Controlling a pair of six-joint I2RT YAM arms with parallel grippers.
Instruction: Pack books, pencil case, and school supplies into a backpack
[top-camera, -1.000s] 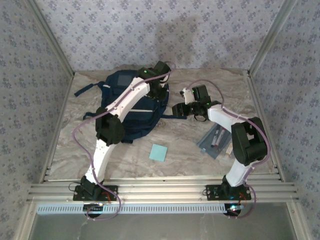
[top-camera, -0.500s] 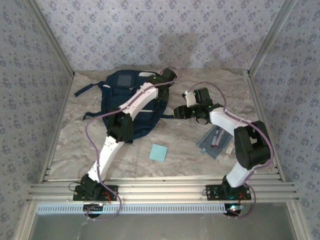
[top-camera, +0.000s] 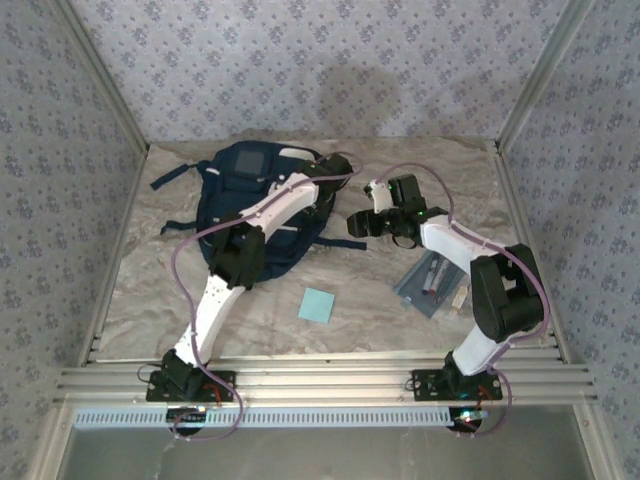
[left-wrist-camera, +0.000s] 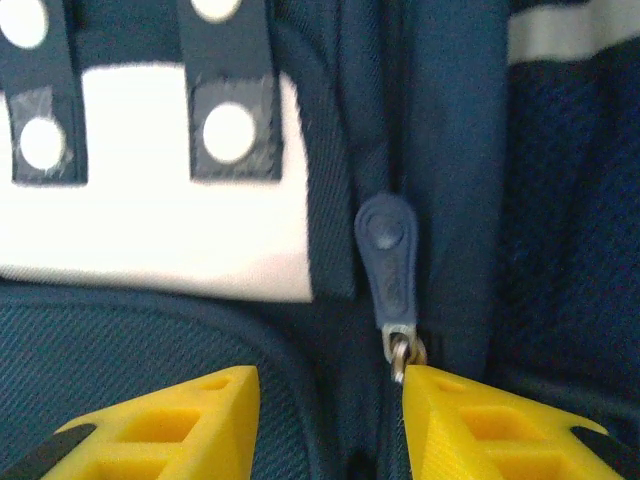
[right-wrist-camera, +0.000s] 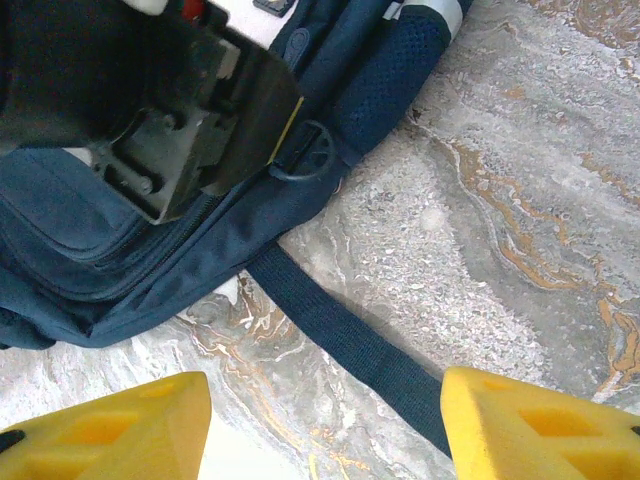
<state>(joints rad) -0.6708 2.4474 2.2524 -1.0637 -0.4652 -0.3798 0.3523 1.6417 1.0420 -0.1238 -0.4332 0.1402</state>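
Next, my left gripper raises the backpack's flap by the mesh pocket's rim (left-wrist-camera: 302, 395), because the flap lies shut and the zipper pull sits far up beside the white band.
The navy backpack (top-camera: 228, 195) lies at the back left of the table, zipped along the side I see. My left gripper (top-camera: 338, 168) hovers over its right edge, open. In the left wrist view the yellow fingertips (left-wrist-camera: 440, 400) stand apart over the zip, and the blue zipper pull (left-wrist-camera: 390, 255) lies just ahead, its metal ring touching the right fingertip. My right gripper (top-camera: 360, 224) is open wide above a dark strap (right-wrist-camera: 350, 335) beside the backpack (right-wrist-camera: 90, 250). The pencil case (top-camera: 431, 285) lies at the right. The light-blue pad of school supplies (top-camera: 317, 305) lies near the front centre. The books are out of view.
Marbled table (top-camera: 360, 290) with patterned walls on three sides and a metal rail (top-camera: 320, 380) along the near edge. The left gripper's black body (right-wrist-camera: 170, 120) hangs close above the backpack in the right wrist view. A small white item (top-camera: 458, 298) lies by the pencil case.
The left gripper has opened and slid slightly right and toward the front along the backpack's edge. The right gripper has opened wider and shifted slightly.
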